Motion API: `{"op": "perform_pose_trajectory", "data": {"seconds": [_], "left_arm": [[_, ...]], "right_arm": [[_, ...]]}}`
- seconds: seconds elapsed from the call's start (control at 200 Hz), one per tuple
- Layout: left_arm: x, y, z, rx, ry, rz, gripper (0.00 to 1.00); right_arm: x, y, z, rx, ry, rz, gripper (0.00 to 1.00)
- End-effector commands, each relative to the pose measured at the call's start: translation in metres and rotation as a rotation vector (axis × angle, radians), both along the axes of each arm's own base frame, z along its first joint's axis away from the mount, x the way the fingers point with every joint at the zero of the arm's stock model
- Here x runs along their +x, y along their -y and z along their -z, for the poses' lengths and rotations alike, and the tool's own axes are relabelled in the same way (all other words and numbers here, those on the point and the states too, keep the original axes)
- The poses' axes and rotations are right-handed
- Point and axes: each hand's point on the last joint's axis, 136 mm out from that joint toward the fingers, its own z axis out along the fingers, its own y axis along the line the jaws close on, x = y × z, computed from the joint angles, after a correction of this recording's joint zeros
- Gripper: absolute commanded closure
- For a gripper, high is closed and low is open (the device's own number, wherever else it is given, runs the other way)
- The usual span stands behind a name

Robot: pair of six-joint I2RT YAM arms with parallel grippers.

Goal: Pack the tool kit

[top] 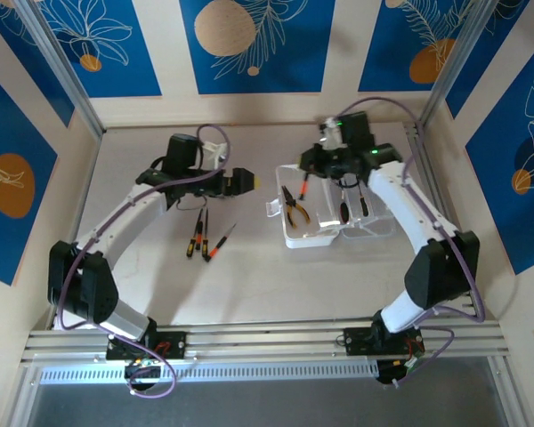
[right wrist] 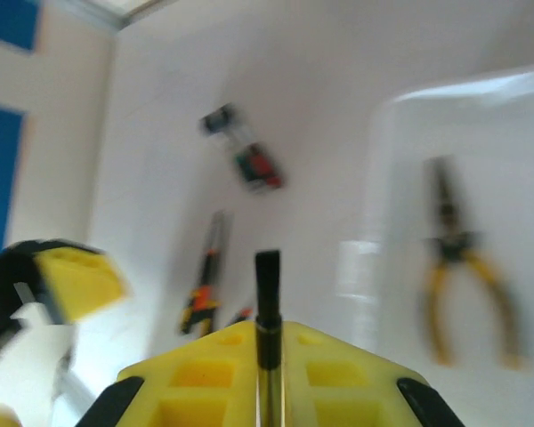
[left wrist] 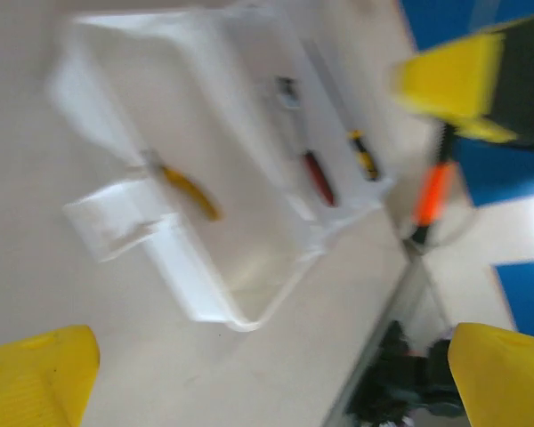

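Observation:
I need to use my right gripper to set the orange-handled screwdriver down next to the dark tools, inside the case's open lid (top: 382,193).
The translucent white case (top: 313,238) lies open at centre right, with yellow-handled pliers (top: 294,209) in its left half and dark tools (top: 354,206) in its right half. My right gripper (top: 313,165) hovers over the case's far left corner, shut on an orange-handled screwdriver (top: 303,188). In the right wrist view, a thin shaft with a black tip (right wrist: 267,294) is pinched in my right gripper (right wrist: 269,356). My left gripper (top: 249,181) is open and empty, pointing at the case from the left. Its yellow fingers (left wrist: 36,378) stand wide apart over bare table, near the case (left wrist: 196,294).
Three small screwdrivers (top: 205,237) with black, yellow and orange handles lie on the table below my left gripper; they also appear blurred as screwdrivers (right wrist: 205,289) in the right wrist view. An aluminium frame rail (top: 267,342) runs along the near edge. Walls close in on the sides.

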Motion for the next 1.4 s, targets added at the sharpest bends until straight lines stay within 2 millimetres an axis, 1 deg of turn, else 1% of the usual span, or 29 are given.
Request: {"op": "perform_pose_trajectory", "data": {"seconds": [0.0, 0.045, 0.09, 0.135, 0.19, 0.275, 0.38, 0.555, 0.745, 0.86, 0.96, 1.086, 1.181, 1.281, 1.391], "left_arm": [[0.006, -0.070, 0.031, 0.272, -0.057, -0.157, 0.00], [0.007, -0.089, 0.044, 0.355, -0.090, -0.197, 0.00], [0.006, -0.105, 0.055, 0.425, -0.111, -0.224, 0.00], [0.006, -0.116, 0.064, 0.475, -0.131, -0.244, 0.00], [0.007, -0.125, 0.072, 0.512, -0.144, -0.259, 0.00], [0.008, -0.134, 0.082, 0.553, -0.161, -0.284, 0.00], [0.010, -0.135, 0.089, 0.562, -0.175, -0.290, 0.00], [0.014, -0.134, 0.097, 0.559, -0.188, -0.291, 0.00], [0.019, -0.134, 0.104, 0.568, -0.199, -0.292, 0.00], [0.023, -0.135, 0.103, 0.571, -0.195, -0.294, 0.00], [0.027, -0.137, 0.103, 0.570, -0.195, -0.302, 0.00], [0.032, -0.140, 0.102, 0.560, -0.199, -0.319, 0.00], [0.036, -0.143, 0.104, 0.557, -0.208, -0.332, 0.00], [0.042, -0.147, 0.107, 0.562, -0.217, -0.339, 0.00], [0.050, -0.149, 0.110, 0.574, -0.225, -0.345, 0.00]], "right_arm": [[-0.018, 0.076, 0.001, -0.320, 0.017, 0.037, 1.00], [-0.017, 0.103, 0.008, -0.429, 0.004, 0.080, 1.00], [-0.016, 0.128, 0.015, -0.517, -0.018, 0.122, 1.00], [-0.015, 0.148, 0.021, -0.589, -0.044, 0.155, 1.00], [-0.013, 0.172, 0.029, -0.679, -0.077, 0.198, 1.00], [-0.009, 0.193, 0.041, -0.777, -0.120, 0.224, 1.00], [-0.005, 0.207, 0.055, -0.893, -0.153, 0.211, 1.00], [0.003, 0.216, 0.074, -0.994, -0.171, 0.169, 1.00], [0.014, 0.213, 0.092, -0.977, -0.184, 0.140, 1.00], [0.018, 0.213, 0.106, -0.979, -0.212, 0.126, 1.00], [0.022, 0.212, 0.114, -0.975, -0.225, 0.124, 1.00], [0.023, 0.211, 0.119, -0.967, -0.233, 0.118, 0.90], [0.025, 0.211, 0.117, -0.970, -0.232, 0.119, 0.85], [0.025, 0.210, 0.108, -0.971, -0.221, 0.120, 0.77], [0.025, 0.206, 0.093, -0.968, -0.194, 0.127, 0.66]]}}
